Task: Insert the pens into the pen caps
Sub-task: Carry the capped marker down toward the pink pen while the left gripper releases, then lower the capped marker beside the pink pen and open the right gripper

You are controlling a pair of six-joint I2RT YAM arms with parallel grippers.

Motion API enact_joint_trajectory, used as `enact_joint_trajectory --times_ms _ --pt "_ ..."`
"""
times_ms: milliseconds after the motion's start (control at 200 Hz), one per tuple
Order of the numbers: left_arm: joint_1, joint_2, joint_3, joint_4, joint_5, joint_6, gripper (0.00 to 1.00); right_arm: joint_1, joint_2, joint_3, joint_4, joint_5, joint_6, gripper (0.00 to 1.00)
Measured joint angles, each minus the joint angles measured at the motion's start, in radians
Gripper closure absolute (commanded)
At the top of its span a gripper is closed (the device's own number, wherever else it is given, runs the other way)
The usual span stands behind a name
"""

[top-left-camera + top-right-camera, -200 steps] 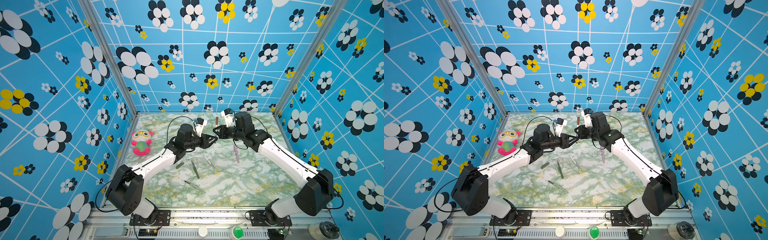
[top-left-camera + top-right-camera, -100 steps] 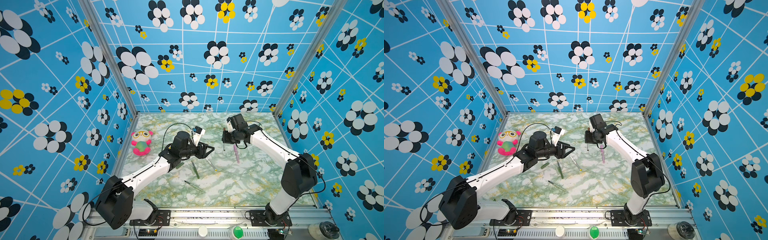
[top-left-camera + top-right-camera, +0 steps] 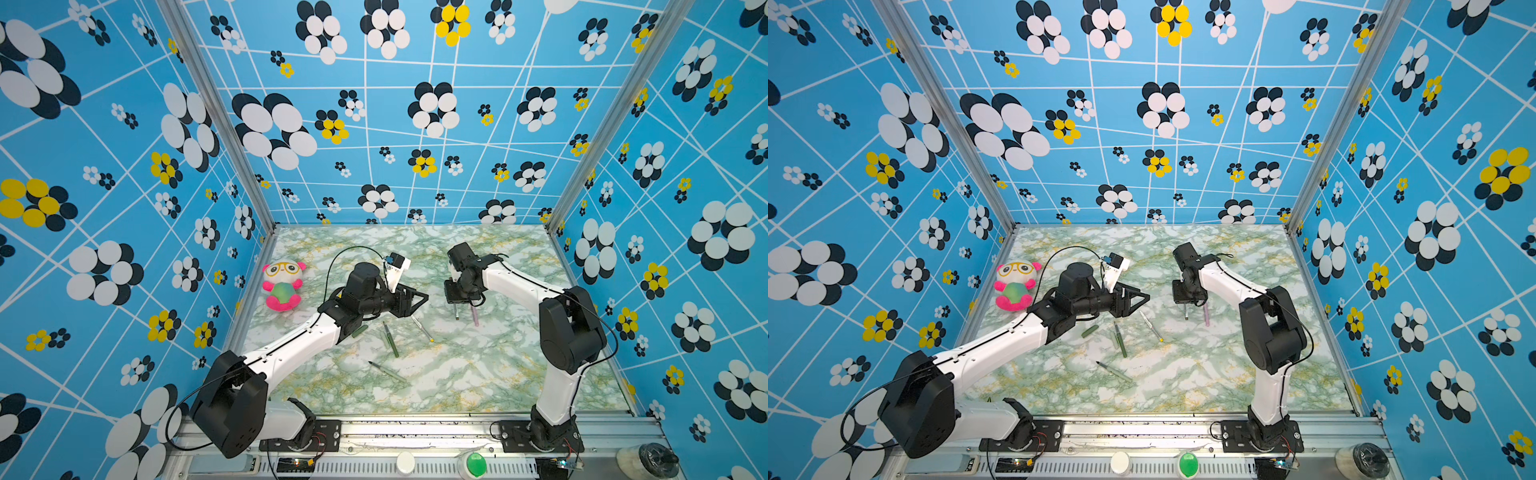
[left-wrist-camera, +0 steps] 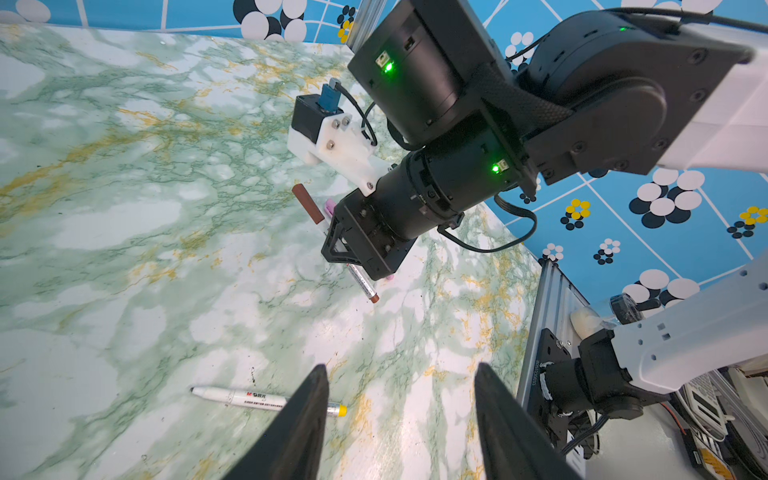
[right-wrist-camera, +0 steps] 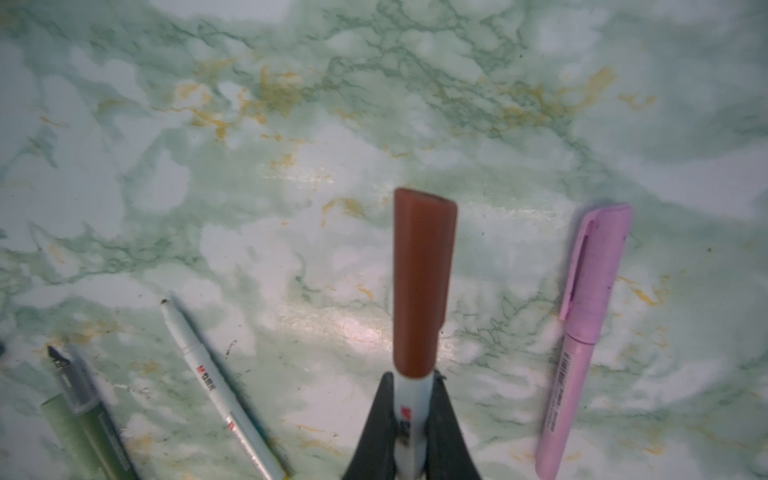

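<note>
The robot's right gripper will release the white pen body on the marbled table (image 3: 461,312) (image 5: 492,366) close beside the pink pen.
My right gripper (image 5: 409,384) is shut on a white pen barrel (image 5: 409,415) whose tip sits inside the brown cap (image 5: 422,282). It holds this low over the table, next to a capped pink pen (image 5: 582,324). In both top views the right gripper (image 3: 456,305) points down beside the pink pen (image 3: 474,316). My left gripper (image 4: 401,372) is open and empty, hovering above the white pen with a yellow end (image 4: 257,399). Left of it, in a top view, lie a dark green pen (image 3: 390,345), a dark green cap (image 3: 359,331) and a pale green pen (image 3: 388,371).
A pink and white plush toy (image 3: 282,284) sits near the left wall. The marbled table (image 3: 478,374) is boxed in by blue flowered walls. A metal rail (image 3: 415,428) with both arm bases runs along the front edge.
The two grippers, raised and close together a second ago, have parted. The right one came down to the table beside the pink pen with the brown-capped pen. The left one opened and drew back.
</note>
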Motion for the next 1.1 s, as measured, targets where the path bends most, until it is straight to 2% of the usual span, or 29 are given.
enact_joint_trajectory --times_ms 385,1100 --pt "0.000 0.000 0.000 -0.001 0.000 0.000 0.44 -0.002 0.051 0.000 -0.026 0.072 0.008 1.00" --pt "-0.007 0.011 0.001 -0.023 -0.003 0.000 0.44 -0.008 0.092 -0.006 -0.030 0.100 0.046 0.99"
